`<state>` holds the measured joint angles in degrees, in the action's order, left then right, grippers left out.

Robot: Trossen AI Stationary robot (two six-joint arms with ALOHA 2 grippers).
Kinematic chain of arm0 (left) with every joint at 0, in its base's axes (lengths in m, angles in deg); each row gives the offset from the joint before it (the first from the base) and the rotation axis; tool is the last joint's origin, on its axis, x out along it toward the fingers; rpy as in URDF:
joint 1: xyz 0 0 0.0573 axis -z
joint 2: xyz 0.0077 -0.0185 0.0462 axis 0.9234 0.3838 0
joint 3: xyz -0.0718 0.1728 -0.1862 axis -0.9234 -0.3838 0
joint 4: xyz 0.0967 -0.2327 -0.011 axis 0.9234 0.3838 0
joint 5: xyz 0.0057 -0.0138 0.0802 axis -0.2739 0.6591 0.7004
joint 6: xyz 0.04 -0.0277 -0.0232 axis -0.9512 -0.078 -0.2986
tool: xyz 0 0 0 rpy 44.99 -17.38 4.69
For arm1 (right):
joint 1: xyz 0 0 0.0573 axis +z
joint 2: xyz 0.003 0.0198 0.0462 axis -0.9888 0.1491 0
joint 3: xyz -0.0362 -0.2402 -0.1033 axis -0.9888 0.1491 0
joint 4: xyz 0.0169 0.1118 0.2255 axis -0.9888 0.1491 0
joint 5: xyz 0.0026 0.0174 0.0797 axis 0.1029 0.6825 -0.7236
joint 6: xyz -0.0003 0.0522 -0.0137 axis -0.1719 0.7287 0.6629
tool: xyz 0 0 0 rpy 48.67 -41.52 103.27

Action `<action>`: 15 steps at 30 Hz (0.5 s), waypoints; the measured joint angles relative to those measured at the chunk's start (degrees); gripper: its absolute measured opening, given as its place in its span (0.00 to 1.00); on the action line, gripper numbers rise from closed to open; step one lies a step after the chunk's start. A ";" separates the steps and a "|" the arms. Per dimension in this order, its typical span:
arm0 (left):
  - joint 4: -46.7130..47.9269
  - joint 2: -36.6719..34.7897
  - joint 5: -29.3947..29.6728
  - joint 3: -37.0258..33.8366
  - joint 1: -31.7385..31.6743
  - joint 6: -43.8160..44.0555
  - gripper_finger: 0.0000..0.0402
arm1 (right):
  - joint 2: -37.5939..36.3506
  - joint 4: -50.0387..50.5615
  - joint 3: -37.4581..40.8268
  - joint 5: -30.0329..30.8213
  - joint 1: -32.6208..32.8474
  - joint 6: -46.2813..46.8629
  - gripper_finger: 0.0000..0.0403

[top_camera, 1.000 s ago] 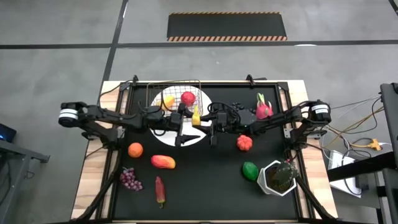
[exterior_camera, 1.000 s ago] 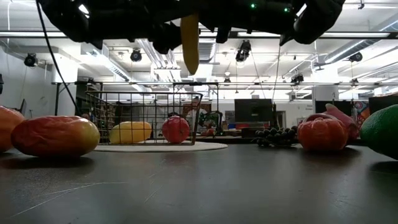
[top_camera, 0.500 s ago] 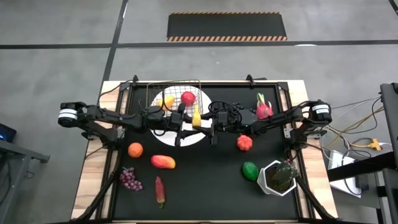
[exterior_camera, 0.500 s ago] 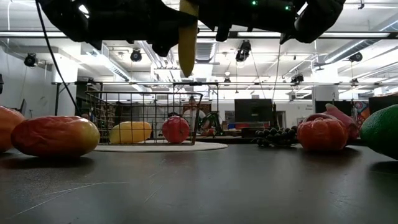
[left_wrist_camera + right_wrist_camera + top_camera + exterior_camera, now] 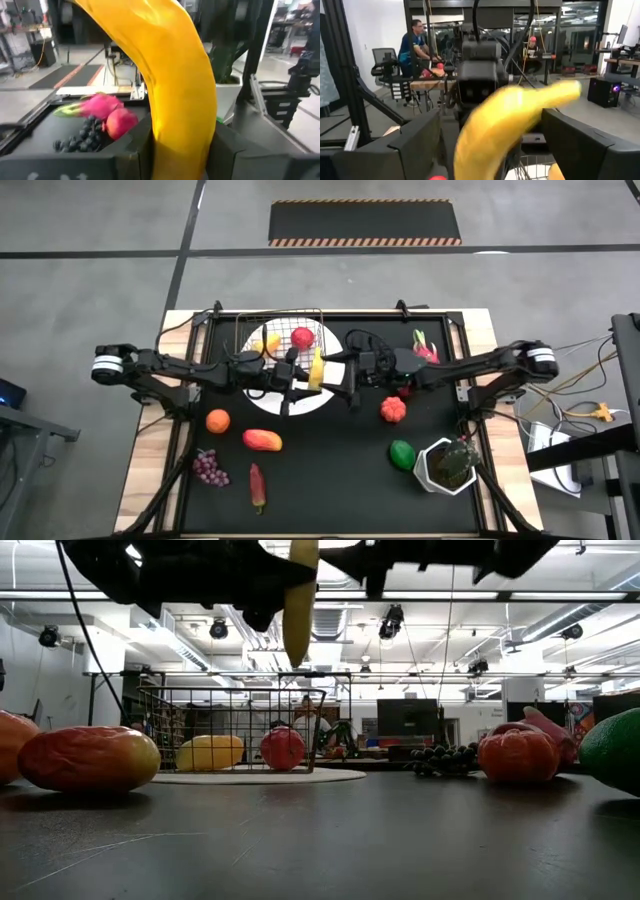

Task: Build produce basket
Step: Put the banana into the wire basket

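Observation:
Next, the left gripper drops the banana in the wire basket [image 5: 289, 326] between the red apple and the yellow fruit.
The yellow banana [image 5: 317, 368] hangs in the air over the white plate's right part, between my two grippers. My left gripper [image 5: 306, 373] reaches in from the left and is shut on the banana [image 5: 175, 75]. My right gripper [image 5: 340, 377] faces it from the right, open, with its fingers [image 5: 415, 145] standing wide on either side of the banana [image 5: 505, 125]. The wire basket [image 5: 280, 336] stands on the plate [image 5: 300, 402] and holds a red apple [image 5: 302, 337] and a yellow fruit [image 5: 270, 344]. My left gripper pinches the banana [image 5: 181, 135] between its two fingers [image 5: 142, 150], which come in level from the table's left and lie across it. In the low view the banana [image 5: 298, 610] hangs nearly upright below the arms, clear of the table; its upper end is cut off by the top of the picture.
On the black mat lie an orange [image 5: 217, 420], a mango [image 5: 262, 440], grapes [image 5: 209, 468] and a chilli [image 5: 257, 486] at the near left. A red fruit [image 5: 392, 409], a lime [image 5: 402, 453], a dragon fruit [image 5: 424, 352] and a potted plant [image 5: 448, 465] are on the right.
My left gripper has shut on the banana while my right gripper has opened and let go of it. The banana has stayed in the air over the plate, hanging almost where it was.

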<state>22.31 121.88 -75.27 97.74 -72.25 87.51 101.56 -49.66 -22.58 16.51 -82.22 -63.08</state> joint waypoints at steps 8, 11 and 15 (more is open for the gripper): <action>11.25 -5.70 15.51 0.00 -0.83 0.06 0.28 | -8.78 13.52 -0.23 5.24 0.03 -0.11 0.81; 16.80 -8.78 26.20 0.07 -1.14 0.15 0.28 | -10.77 14.94 -0.23 6.34 0.02 -0.49 0.81; 19.95 -10.64 43.17 -0.38 -2.11 1.09 0.28 | -11.37 15.73 -0.18 6.32 0.04 -1.33 0.81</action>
<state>42.26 111.25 -32.09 97.36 -74.36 88.60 90.19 -33.93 -22.77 22.84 -82.18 -64.41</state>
